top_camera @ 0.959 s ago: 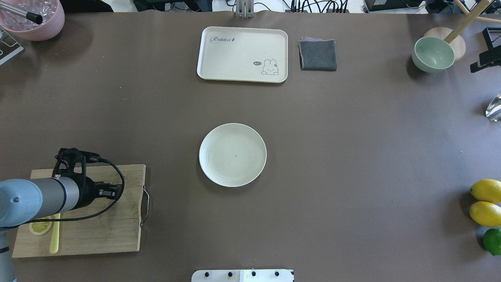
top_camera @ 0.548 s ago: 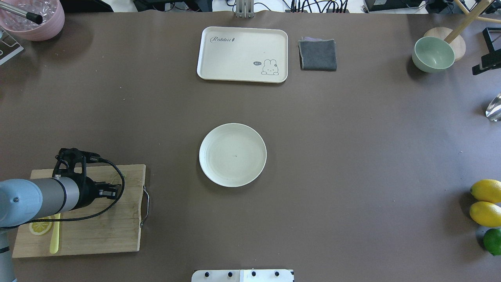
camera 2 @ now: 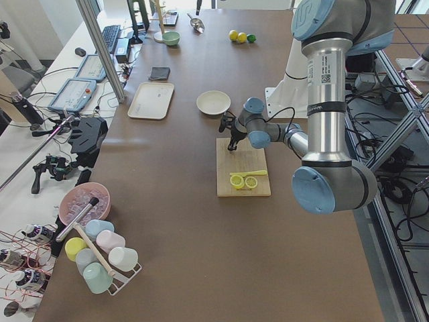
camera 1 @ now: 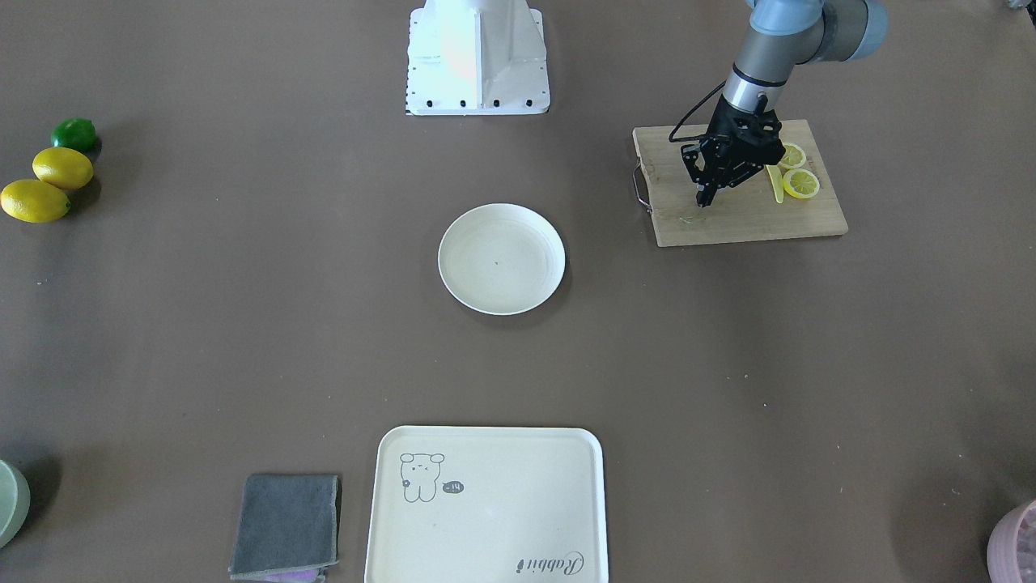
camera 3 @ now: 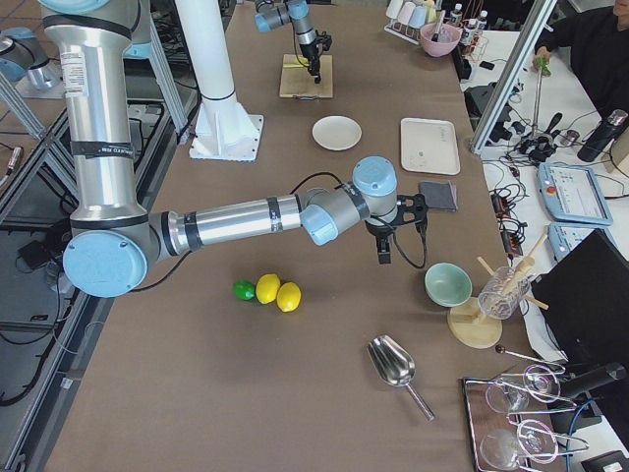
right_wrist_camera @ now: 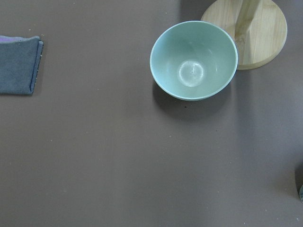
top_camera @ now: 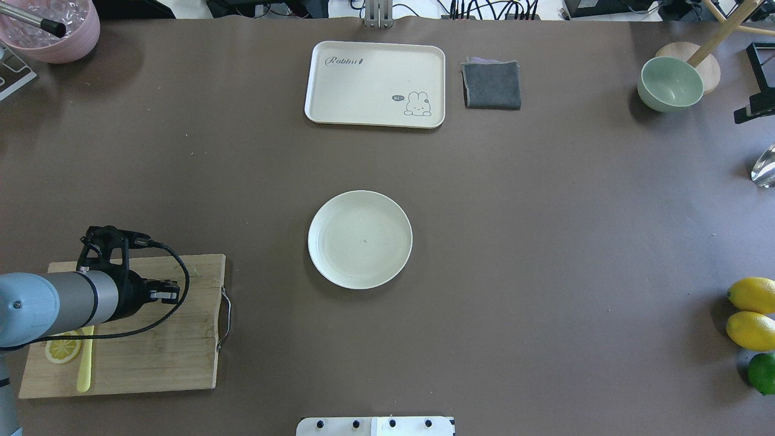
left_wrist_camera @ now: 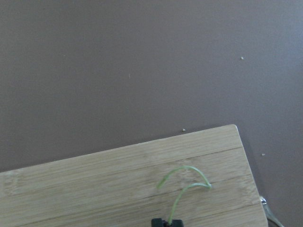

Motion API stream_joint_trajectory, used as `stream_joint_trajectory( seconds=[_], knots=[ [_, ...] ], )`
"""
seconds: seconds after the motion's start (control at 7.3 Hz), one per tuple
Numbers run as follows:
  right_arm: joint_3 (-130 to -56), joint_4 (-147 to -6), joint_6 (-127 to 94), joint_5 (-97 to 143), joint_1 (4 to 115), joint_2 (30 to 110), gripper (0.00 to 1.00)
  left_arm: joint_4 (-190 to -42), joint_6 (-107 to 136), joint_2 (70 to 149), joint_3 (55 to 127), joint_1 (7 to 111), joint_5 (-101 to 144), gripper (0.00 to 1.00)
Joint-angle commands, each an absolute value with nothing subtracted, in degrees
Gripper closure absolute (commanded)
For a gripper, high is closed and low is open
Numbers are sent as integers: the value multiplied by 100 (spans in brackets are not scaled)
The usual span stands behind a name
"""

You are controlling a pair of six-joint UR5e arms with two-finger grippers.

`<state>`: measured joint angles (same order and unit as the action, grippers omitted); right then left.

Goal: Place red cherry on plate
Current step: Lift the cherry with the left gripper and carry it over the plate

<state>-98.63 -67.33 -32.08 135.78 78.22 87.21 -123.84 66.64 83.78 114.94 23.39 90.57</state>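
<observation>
I need to release the red cherry, now over the cutting board's far corner, from my left gripper near the middle of the cream plate, a little way toward the rabbit tray (camera 1: 507, 276).
Of the red cherry only the thin curved green stems (left_wrist_camera: 185, 188) show, sticking out from between my left gripper's fingertips; the fruit is hidden. My left gripper (camera 1: 702, 201) (top_camera: 177, 295) points down over the far corner of a wooden cutting board (top_camera: 151, 357), its jaws shut on the cherry. The round cream plate (top_camera: 360, 240) lies bare mid-table, well to the right of that gripper in the overhead view. My right gripper (camera 3: 384, 258) hangs high between a grey cloth and a green bowl, wide open.
Lemon slices (camera 1: 801, 184) and a yellow knife (top_camera: 85, 363) lie on the board. A rabbit tray (top_camera: 375, 83), grey cloth (top_camera: 491, 85) and green bowl (top_camera: 669, 83) stand at the far side. Two lemons (top_camera: 752, 295) and a lime are at the right edge.
My left gripper has drawn back slightly toward the overhead view's left over the board. A black part at that view's right edge has shifted downward.
</observation>
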Motion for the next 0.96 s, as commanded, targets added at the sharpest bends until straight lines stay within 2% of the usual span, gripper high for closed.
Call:
stream_joint_trajectory(
  seconds=[0.0,0.14,0.41,0.82],
  knots=[
    [-9852,-6750,-3208,13597,7822,8728,0,-12349,6627,8445,11662,3010,9575,100],
    [-9861,-6776,-3208,13623,7822,8728,0,-12340,6610,8577,11698,3484,9998,100],
    [-9879,-6785,-3208,13676,7831,8728,0,-12078,6609,9321,11637,3586,10116,100],
    [-9914,-6785,-3208,13676,7840,8754,0,-10401,6723,11473,11261,3307,10055,100]
  ],
)
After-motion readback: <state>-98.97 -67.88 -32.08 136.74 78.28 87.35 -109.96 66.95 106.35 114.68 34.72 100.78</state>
